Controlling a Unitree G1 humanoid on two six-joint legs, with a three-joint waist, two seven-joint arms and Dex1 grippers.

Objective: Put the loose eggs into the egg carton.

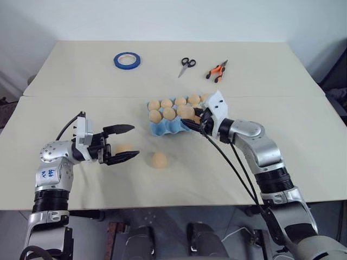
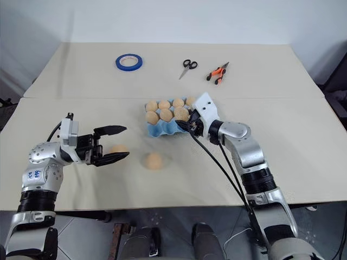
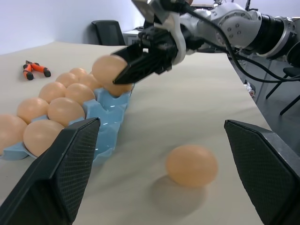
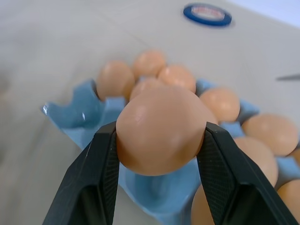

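Note:
Next, my left gripper moves back to the loose egg under its fingers, farther from the egg carton, and closes on that egg's sides (image 1: pixel 123 148).
The light blue egg carton (image 1: pixel 161 129) lies mid-table with several eggs in its cups. My right gripper (image 1: pixel 191 117) hovers at its near right edge, shut on a tan egg (image 4: pixel 161 129) clamped between both black fingers (image 4: pixel 93 178). The left wrist view shows that held egg (image 3: pixel 108 70) just above the carton's front row. One loose egg (image 1: pixel 159 160) rests on the table in front of the carton. Another loose egg (image 1: pixel 123 148) lies by my left gripper (image 1: pixel 134 142), partly hidden by its fingers. That gripper is open and holds nothing.
At the far side of the table lie a blue tape roll (image 1: pixel 127 60), black scissors (image 1: pixel 187 65) and orange pliers (image 1: pixel 217 70). A seam between two tabletops runs just behind the carton. Black cables hang along my right arm.

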